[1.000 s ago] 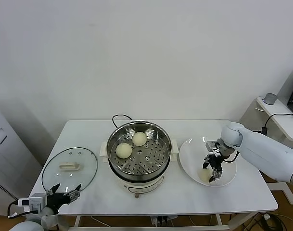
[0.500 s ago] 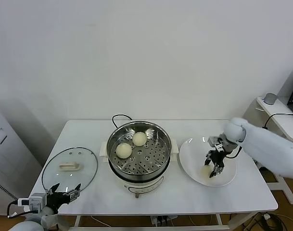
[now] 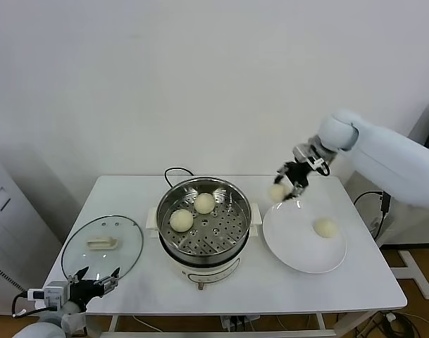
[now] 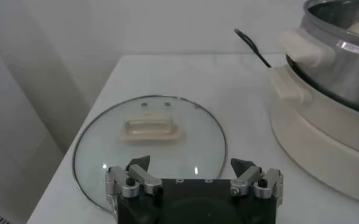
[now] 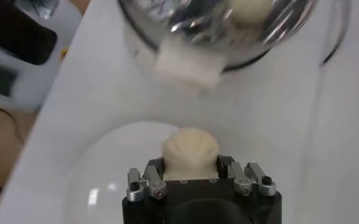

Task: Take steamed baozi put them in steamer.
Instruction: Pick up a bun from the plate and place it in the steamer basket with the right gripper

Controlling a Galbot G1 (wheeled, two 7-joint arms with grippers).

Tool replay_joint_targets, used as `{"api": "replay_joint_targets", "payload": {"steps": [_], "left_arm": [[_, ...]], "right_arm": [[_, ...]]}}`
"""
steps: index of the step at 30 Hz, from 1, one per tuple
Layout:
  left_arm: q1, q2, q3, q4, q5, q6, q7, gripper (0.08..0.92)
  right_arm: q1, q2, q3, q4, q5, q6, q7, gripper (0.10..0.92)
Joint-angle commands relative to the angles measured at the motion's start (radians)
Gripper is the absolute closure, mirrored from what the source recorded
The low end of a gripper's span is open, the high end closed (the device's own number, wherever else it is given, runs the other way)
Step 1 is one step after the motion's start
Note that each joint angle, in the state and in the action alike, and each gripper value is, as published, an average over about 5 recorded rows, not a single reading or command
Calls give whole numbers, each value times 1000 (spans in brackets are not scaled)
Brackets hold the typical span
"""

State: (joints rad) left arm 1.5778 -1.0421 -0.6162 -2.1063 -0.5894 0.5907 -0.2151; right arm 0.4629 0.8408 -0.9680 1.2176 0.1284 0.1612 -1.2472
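Next, my right gripper releases the baozi on the bare front part of the steel steamer basket [image 3: 207,243], near its rim.
My right gripper [image 3: 284,186] is shut on a cream-white baozi [image 3: 277,191] and holds it in the air above the far left rim of the white plate [image 3: 291,257], just right of the steamer [image 3: 232,193]. In the right wrist view the baozi [image 5: 189,151] sits between the fingers, with the steamer [image 5: 185,24] ahead. Two baozi [image 3: 181,220] [image 3: 204,203] lie in the steel steamer basket. One baozi [image 3: 325,227] lies on the plate. My left gripper [image 4: 194,176] is open and empty, parked low at the table's front left beside the glass lid.
A round glass lid [image 3: 101,243] lies flat at the table's left, also seen in the left wrist view [image 4: 150,143]. The steamer's black cord [image 3: 173,171] runs behind it. A side table [image 3: 404,165] stands at the far right.
My right gripper has lifted a baozi off the plate and carried it up and left toward the steamer. One baozi on the plate is now uncovered. The left arm has not moved.
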Motion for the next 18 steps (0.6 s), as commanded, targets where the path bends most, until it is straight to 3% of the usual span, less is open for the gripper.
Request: {"api": "replay_joint_targets", "payload": {"steps": [1,9,18], "left_arm": [[-2,3,3,1,0,0,-1,177],[-6,4,6,0,0,2,-4,177],[-7,-1,5,-1,0,1,-4,177]], "right_arm": [[103,100,10,69,1,205,36,491],[68,206,-1,117,-41,383,62,491],[21,264,-56,193,-84,479,61,491]]}}
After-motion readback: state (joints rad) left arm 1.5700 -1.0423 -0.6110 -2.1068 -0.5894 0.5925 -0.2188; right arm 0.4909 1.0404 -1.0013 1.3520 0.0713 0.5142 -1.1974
